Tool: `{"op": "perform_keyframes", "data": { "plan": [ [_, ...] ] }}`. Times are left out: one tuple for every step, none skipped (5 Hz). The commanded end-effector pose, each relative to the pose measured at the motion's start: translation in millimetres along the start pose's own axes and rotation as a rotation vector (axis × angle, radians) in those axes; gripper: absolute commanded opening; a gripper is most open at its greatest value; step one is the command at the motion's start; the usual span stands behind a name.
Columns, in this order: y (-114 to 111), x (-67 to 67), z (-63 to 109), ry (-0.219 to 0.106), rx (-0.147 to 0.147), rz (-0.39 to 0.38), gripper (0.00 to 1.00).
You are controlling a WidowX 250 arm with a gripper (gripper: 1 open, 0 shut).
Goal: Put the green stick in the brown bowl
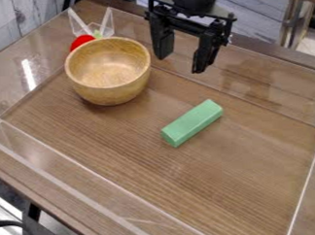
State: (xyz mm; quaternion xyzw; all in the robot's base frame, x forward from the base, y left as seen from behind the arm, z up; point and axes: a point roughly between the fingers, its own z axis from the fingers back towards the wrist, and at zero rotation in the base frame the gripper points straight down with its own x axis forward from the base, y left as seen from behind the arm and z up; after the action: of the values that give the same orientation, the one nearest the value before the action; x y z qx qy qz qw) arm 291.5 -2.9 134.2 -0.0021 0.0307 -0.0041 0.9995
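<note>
Next, my gripper goes down to the green stick's far end [206, 113] and closes there, leaving its near end free.
The green stick [193, 122] is a mint-green flat block lying at a slant on the wooden table, right of centre. Left of it and further back stands the brown bowl [109, 71], a round wooden bowl that holds nothing. My gripper [181, 49] hangs above the table at the back, right of the bowl and beyond the stick, touching neither. Its black fingers [204, 53] point down and stand wide apart, with nothing between them.
A red object with a clear plastic piece [84, 35] sits just behind the bowl at the back left. Clear low walls [72, 195] border the wooden table [123, 150] at the front and sides. A dark part shows at the bottom left corner.
</note>
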Motion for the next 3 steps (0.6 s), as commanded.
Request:
{"op": "perform_keyframes", "data": {
  "plan": [
    [-5.4,2.5,-17.9,0.000,-0.008,-0.039,1.00],
    [-13.2,5.5,-45.3,-0.001,-0.011,-0.070,1.00],
    [-22.7,10.0,-58.4,-0.020,-0.017,-0.126,1.00]
  ]
}}
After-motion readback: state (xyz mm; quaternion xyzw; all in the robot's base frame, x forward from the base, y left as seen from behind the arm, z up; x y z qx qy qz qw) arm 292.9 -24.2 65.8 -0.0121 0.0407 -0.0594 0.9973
